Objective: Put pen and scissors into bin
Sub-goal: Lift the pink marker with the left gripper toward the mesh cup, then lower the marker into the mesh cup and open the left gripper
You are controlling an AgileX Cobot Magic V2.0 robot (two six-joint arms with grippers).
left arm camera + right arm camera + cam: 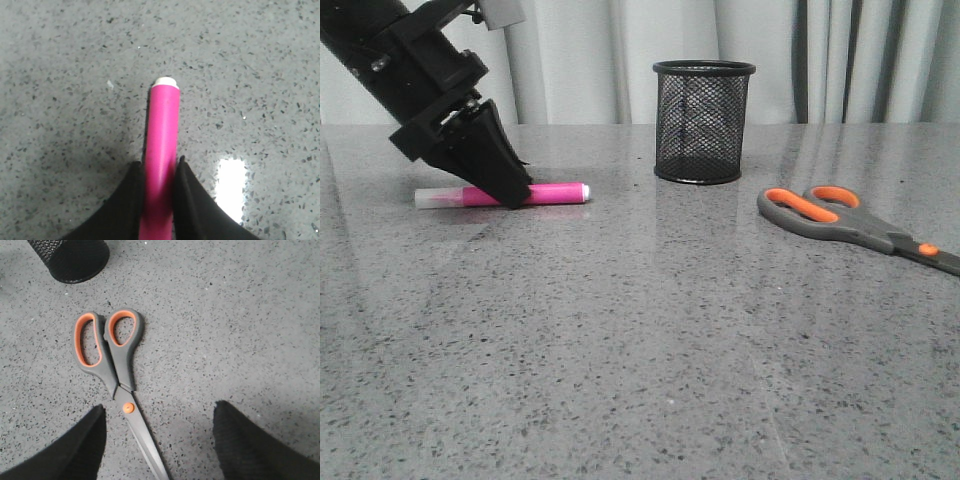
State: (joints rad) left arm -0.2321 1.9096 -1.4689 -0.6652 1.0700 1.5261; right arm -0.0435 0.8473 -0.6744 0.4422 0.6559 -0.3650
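Note:
I expect the pink pen to rest at a slant inside the black mesh bin (pixel 708 106), with the pen's white tip above the bin's rim, once my left gripper lets go.
The pink pen (pixel 552 193) lies flat on the table at the left, clear cap to the left, white tip to the right. My left gripper (pixel 510 192) is down on it, both fingers pressed against the barrel (pixel 161 150). The grey and orange scissors (pixel 840 222) lie closed at the right, handles toward the bin. In the right wrist view my right gripper (pixel 159 415) hovers open above the scissors (pixel 112 352), the blade between its fingers. The right gripper is outside the front view. The black mesh bin (pixel 703 121) stands upright at the back centre.
A speckled grey stone table (pixel 640 350) spreads out toward the front. Pale curtains (pixel 840 60) hang behind it. The bin's base (pixel 72 260) shows in the right wrist view beyond the scissors' handles.

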